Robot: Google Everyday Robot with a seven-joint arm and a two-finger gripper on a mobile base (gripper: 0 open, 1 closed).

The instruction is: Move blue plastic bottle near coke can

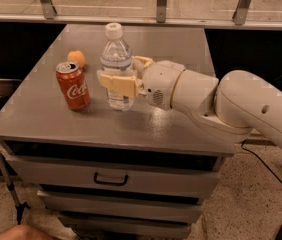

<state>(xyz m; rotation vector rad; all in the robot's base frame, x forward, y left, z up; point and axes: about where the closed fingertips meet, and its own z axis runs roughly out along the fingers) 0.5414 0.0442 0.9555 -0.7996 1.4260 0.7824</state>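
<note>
Next, my gripper releases the plastic bottle beside the red coke can (pixel 102 115), nearer the front edge of the grey top.
The plastic bottle (pixel 116 59), clear with a white cap and pale label, is held upright just above the grey cabinet top (pixel 151 129). My gripper (pixel 122 76) reaches in from the right and is shut on the bottle's middle, one tan finger (pixel 117 83) across its front and the other behind it. The red coke can (pixel 73 85) stands upright just left of the bottle, a small gap between them.
A small orange fruit (pixel 76 58) lies behind the can. The grey top belongs to a drawer cabinet with a handled drawer (pixel 111 179) below. A metal railing (pixel 161 4) runs along the back. My white arm (pixel 241 109) spans the right side.
</note>
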